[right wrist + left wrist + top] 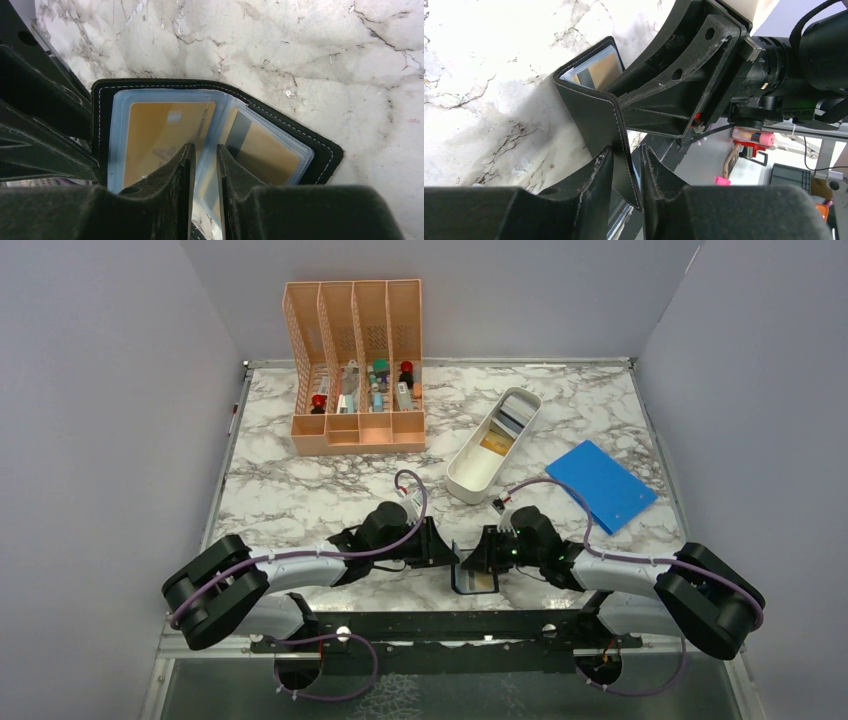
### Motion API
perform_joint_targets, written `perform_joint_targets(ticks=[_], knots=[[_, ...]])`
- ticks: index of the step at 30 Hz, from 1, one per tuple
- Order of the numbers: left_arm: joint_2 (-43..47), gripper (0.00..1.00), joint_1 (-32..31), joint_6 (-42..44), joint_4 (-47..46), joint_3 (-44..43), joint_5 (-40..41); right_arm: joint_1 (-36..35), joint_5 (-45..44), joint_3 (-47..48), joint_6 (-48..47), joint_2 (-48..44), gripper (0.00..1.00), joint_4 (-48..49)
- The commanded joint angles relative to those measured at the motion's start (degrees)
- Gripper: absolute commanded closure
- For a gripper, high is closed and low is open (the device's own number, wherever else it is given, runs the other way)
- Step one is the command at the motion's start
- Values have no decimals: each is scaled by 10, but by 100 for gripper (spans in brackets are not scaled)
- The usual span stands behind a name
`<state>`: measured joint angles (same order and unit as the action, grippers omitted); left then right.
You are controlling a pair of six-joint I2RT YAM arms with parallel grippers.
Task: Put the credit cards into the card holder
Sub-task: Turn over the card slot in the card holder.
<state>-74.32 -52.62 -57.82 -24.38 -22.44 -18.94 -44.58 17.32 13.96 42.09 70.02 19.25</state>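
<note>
My left fingers hold the cover flap loosely, so they should pinch its stitched edge [625, 157] firmly before my right gripper leaves the sleeves.
The black card holder [476, 583] stands open near the table's front edge, between my two grippers. My left gripper [626, 150] straddles its black cover flap [594, 115]; the flap rests against one finger, with a slim gap to the other. My right gripper [204, 146] reaches into the holder's inside [320, 150], its jaws slightly apart around a clear sleeve page. One tan credit card [160, 130] sits in the left sleeve. Another tan card with a dark stripe [265, 150] sits in the right sleeve. More cards [510, 420] lie in the white tray.
The long white tray [462, 475] lies at an angle behind the grippers. A large flat blue rectangle [602, 485] lies to the right. At the back left stands the peach slotted organizer [357, 365] with small items. Grey walls enclose the marble table.
</note>
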Motion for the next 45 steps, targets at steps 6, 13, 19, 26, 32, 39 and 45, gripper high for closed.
perform_joint_targets(ticks=[6,13,19,26,32,39,45], knots=[[-13,70,-3,5,-22,2,-8,-3,-1,-16,-3,5,72,-34],[-23,84,-6,11,-22,-4,-3,-3,0,-17,-3,4,72,-33],[-13,91,-7,14,-23,-5,-1,-3,2,-22,0,9,72,-24],[-11,91,-11,20,-26,-10,-4,-4,12,-23,7,20,72,-5],[-27,93,-14,17,-37,-13,-9,-3,12,-23,8,18,71,-2],[-39,100,-18,16,-37,-10,5,-3,2,-14,4,3,67,-27],[-43,100,-18,21,0,-25,9,-3,-55,19,-14,-64,61,-125]])
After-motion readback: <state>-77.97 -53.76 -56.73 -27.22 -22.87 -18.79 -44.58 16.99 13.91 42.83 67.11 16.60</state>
